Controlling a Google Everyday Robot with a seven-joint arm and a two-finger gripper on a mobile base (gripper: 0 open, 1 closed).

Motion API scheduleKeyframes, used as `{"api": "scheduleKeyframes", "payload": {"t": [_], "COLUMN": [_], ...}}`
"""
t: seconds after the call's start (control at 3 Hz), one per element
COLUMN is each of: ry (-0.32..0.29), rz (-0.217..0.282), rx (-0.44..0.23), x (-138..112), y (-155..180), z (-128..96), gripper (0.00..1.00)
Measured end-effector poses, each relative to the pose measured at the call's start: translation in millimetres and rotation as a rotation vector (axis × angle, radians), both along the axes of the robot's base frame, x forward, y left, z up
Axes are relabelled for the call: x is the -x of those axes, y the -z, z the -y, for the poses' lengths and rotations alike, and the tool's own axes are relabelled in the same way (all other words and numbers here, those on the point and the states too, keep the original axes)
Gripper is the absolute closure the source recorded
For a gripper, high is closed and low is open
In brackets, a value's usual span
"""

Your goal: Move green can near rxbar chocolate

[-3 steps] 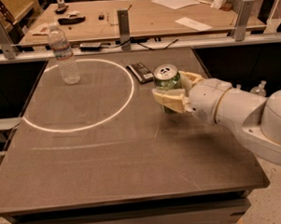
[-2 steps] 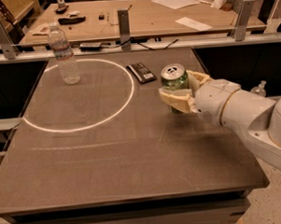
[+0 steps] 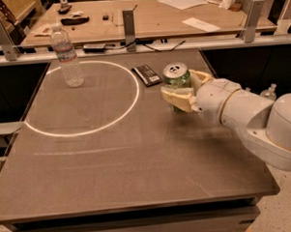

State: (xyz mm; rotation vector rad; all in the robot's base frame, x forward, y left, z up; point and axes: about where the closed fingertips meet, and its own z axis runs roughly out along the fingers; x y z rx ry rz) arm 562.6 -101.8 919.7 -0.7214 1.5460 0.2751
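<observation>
The robot's gripper should set the green can down on the dark table (image 3: 179, 99) next to the near end of the rxbar chocolate.
The green can (image 3: 176, 78) is held upright just above the dark table, right of centre, its silver top showing. My gripper (image 3: 182, 91) comes in from the right on a white arm, and its tan fingers (image 3: 176, 96) sit on either side of the can, closed on it. The rxbar chocolate (image 3: 146, 74) is a flat black bar with a pale patch at one end. It lies just left of and slightly behind the can, a small gap between them. The can's lower part is hidden by my fingers.
A clear plastic water bottle (image 3: 67, 57) stands at the back left, inside a white circle (image 3: 117, 118) marked on the table (image 3: 114, 167). A metal rail (image 3: 133, 47) runs behind the table. A wooden desk with papers lies beyond.
My gripper and the green can have shifted slightly right and back, staying close beside the rxbar. The bottle and the bar have not moved.
</observation>
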Motion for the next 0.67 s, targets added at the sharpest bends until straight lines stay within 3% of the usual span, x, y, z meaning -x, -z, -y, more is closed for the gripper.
{"api": "scheduleKeyframes", "payload": {"t": [0.67], "ry": [0.056], "rz": [0.031], "rx": [-0.045], "x": [-60.1], "y": [-6.1], "z": [-4.3], "gripper": [1.0]}}
